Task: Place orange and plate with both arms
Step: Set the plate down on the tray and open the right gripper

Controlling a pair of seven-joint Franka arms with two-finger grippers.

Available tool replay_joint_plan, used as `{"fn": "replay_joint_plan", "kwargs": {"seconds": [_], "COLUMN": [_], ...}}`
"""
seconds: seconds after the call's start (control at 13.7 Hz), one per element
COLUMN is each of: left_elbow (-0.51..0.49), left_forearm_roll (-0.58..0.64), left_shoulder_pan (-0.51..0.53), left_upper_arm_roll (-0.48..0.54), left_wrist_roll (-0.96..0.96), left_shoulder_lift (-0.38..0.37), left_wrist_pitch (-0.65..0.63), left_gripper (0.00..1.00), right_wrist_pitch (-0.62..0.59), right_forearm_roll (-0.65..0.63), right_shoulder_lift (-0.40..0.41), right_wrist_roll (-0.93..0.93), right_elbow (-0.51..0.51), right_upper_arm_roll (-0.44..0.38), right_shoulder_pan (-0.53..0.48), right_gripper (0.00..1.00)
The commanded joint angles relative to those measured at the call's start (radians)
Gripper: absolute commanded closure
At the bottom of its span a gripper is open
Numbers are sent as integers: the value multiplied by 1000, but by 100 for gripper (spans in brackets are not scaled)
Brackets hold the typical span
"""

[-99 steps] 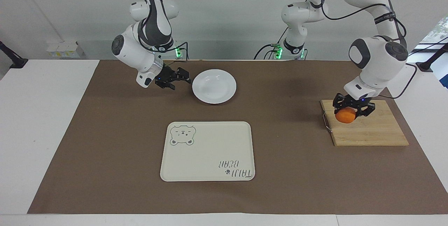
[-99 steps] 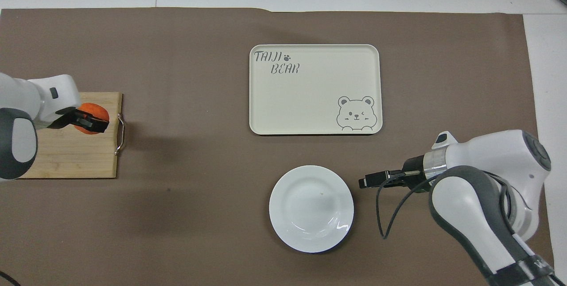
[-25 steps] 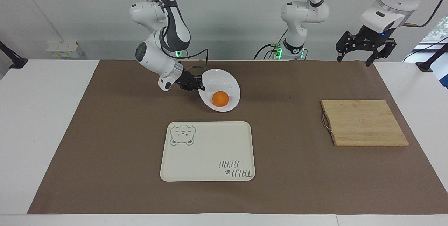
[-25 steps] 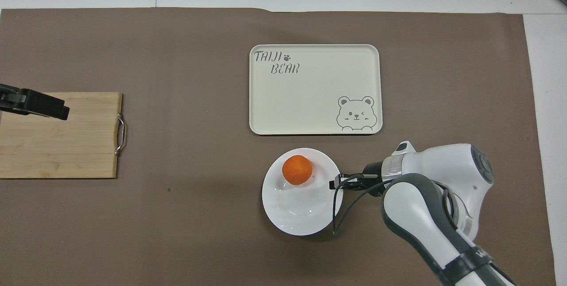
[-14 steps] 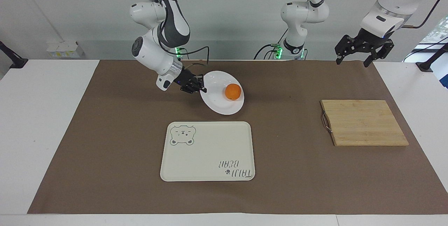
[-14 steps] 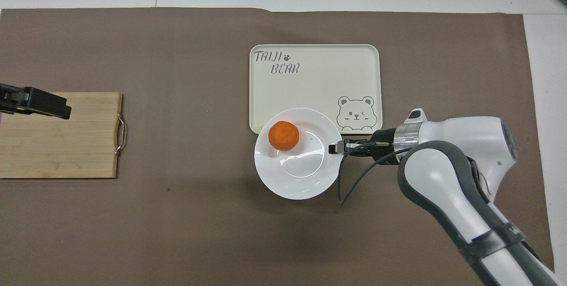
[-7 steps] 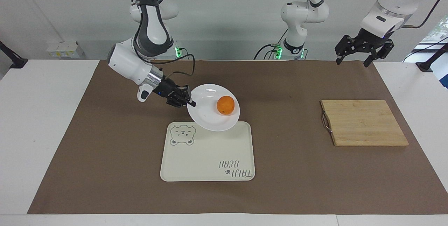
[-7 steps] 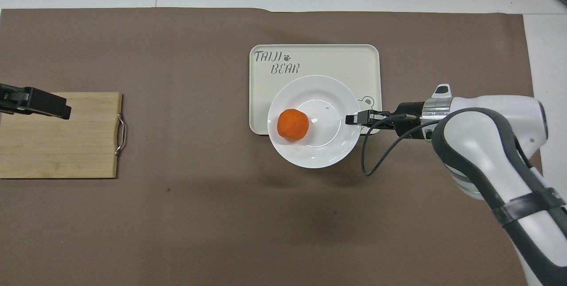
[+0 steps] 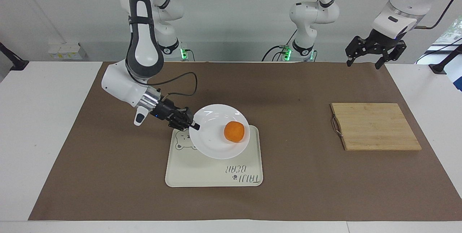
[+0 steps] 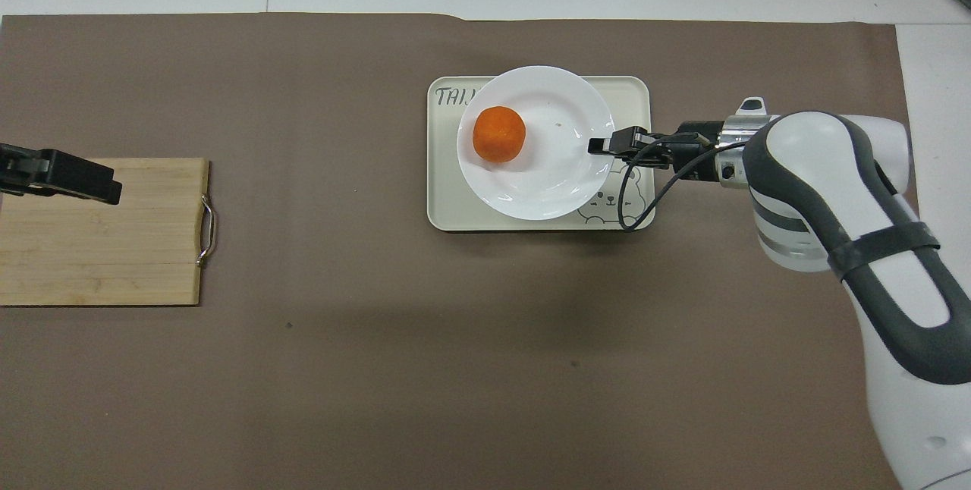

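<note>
The white plate, with the orange still on it, will come to the middle of the cream bear tray [image 10: 532,159], and there my right gripper will let go of it.
My right gripper [image 9: 194,126] is shut on the rim of the white plate [image 9: 209,144] and holds it slightly tilted over the cream bear tray [image 9: 187,171]. The orange [image 9: 234,132] lies in the plate, off centre toward the left arm's end. In the overhead view the right gripper [image 10: 601,145] grips the plate [image 10: 557,171] at its edge, with the orange [image 10: 498,134] in it, over the tray [image 10: 455,209]. My left gripper [image 9: 363,64] is open and empty, waiting high over the left arm's end; it also shows in the overhead view [image 10: 91,180].
A bamboo cutting board [image 9: 375,126] with a metal handle lies bare on the brown mat toward the left arm's end; it also shows in the overhead view [image 10: 98,247]. The brown mat [image 9: 108,175] covers most of the white table.
My right gripper has carried the plate with the orange away from the robots, from over the mat to over the tray. The left arm has risen and opened its gripper.
</note>
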Motion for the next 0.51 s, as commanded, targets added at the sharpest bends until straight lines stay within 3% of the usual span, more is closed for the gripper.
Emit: {"fn": "replay_joint_plan", "kwargs": {"seconds": [0.0,0.44], "left_elbow": [-26,-26], "left_forearm_roll": [-12,-10], "left_shoulder_pan": [15,15], "left_upper_arm_roll": [-10,-8], "left_wrist_roll": [-9,-9], "left_shoulder_lift": [-20,-20], "left_wrist_pitch": [15,15], "left_gripper": [0,0], "right_wrist_pitch": [-22,6], "right_forearm_roll": [59,56], "right_shoulder_lift": [63,129], "right_wrist_roll": [-93,-176], "right_elbow": [46,46], "right_upper_arm_roll": [5,5], "right_shoulder_pan": [-13,3], "right_gripper": [100,100]}}
